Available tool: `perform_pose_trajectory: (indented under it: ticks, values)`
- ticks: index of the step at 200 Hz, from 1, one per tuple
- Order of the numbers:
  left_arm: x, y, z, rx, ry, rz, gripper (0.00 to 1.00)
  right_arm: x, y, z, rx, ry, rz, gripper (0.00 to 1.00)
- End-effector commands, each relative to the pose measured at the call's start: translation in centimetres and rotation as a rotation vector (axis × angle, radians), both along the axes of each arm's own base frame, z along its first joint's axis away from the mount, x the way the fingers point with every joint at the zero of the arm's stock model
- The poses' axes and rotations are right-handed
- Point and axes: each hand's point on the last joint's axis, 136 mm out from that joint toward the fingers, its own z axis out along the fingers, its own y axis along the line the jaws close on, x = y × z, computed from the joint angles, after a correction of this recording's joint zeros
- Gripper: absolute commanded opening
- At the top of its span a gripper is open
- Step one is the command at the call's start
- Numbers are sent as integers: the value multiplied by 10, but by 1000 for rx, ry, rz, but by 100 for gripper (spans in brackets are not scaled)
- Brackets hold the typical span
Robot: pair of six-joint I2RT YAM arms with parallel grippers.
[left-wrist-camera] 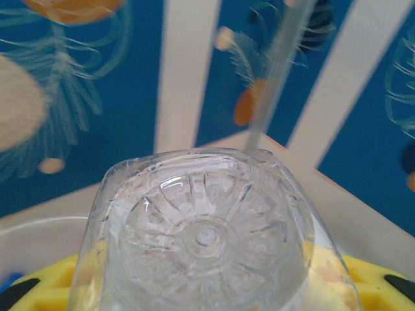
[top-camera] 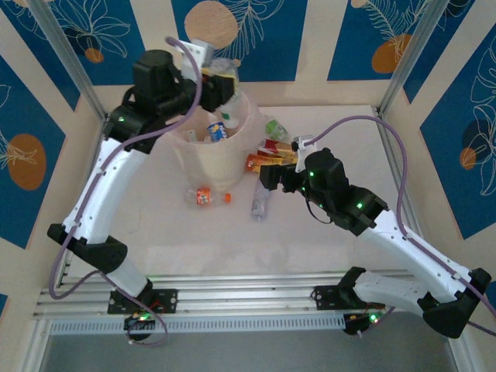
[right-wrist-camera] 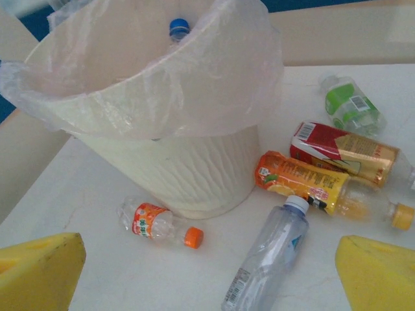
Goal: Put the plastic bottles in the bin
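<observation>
My left gripper is going to let go of the clear plastic bottle inside the bin [top-camera: 225, 125], beside the bottle that has the blue label.
My left gripper [top-camera: 211, 87] hangs over the far rim of the bin [top-camera: 208, 167], shut on a clear plastic bottle [left-wrist-camera: 204, 236] whose ribbed base faces the left wrist camera. Several bottles [top-camera: 218, 128] lie inside the bin, one with a blue cap [right-wrist-camera: 179, 27]. My right gripper [top-camera: 267, 177] stands open just right of the bin [right-wrist-camera: 175, 168], high over the table. A clear bottle with a white cap [right-wrist-camera: 269, 256] lies below its yellow pads [right-wrist-camera: 379, 272], untouched. Close by lie a small orange-capped bottle [right-wrist-camera: 159, 223], an orange one [right-wrist-camera: 305, 181], a red one [right-wrist-camera: 343, 149] and a green one [right-wrist-camera: 350, 103].
A thin plastic liner [right-wrist-camera: 214, 84] drapes over the bin's rim. The loose bottles cluster on the white table [top-camera: 310, 248] right of and in front of the bin. Metal frame posts [top-camera: 403, 62] and patterned blue walls close in the back and sides.
</observation>
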Motion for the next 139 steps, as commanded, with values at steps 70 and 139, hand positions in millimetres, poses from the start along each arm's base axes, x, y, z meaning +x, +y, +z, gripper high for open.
perform_pose_trajectory:
  ticks: [70, 139]
  values:
    - [64, 73, -25, 29, 76, 236, 37, 8, -33, -25, -80, 138, -229, 99]
    - [101, 50, -103, 30, 292, 166, 37, 17, -35, -72, -148, 359, -342, 99]
